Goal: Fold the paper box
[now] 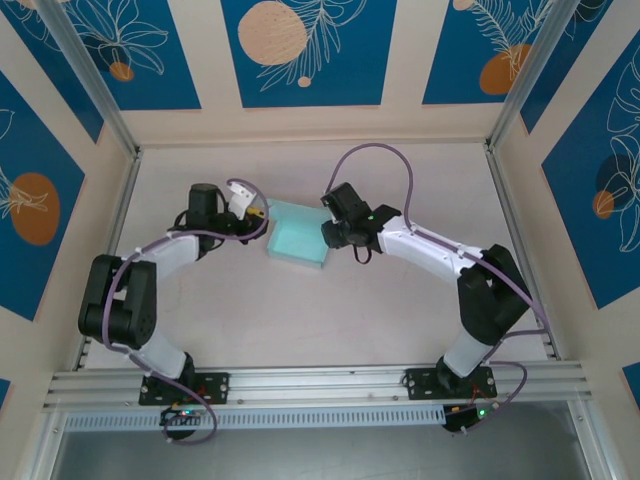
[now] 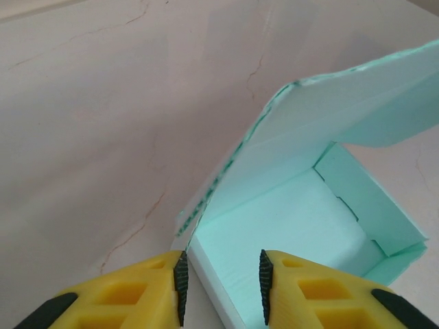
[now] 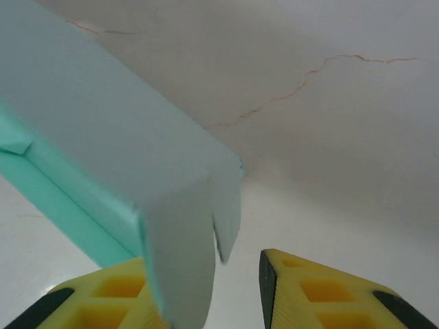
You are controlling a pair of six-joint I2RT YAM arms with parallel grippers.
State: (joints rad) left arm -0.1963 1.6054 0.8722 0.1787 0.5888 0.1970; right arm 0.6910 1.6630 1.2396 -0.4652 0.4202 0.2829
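The lid is leaning half raised over the crooked tray (image 2: 214,286), and next my left gripper will bring its open fingers around the lid's edge, then back away from the box with the lid still raised.
The paper box (image 1: 297,240) is pale light blue and sits mid-table between both arms, its lid half raised. In the left wrist view the open tray (image 2: 288,233) shows its inner walls, and the lid (image 2: 357,103) leans over it from the back. My left gripper (image 2: 221,277) is open, its yellow fingers (image 2: 137,288) straddling the tray's near-left wall corner. My right gripper (image 3: 206,274) is open at the box's right side. The lid's side flap (image 3: 182,260) hangs between the jaws and covers part of the left finger. The right finger (image 3: 322,291) stands apart from it.
The pale tabletop (image 1: 300,320) has thin crack lines. Aluminium rails (image 1: 320,385) run along the near edge, and posts stand at the back corners. Blue patterned wall panels (image 1: 300,50) close off the back and sides. A purple cable (image 1: 375,150) arches over the right arm.
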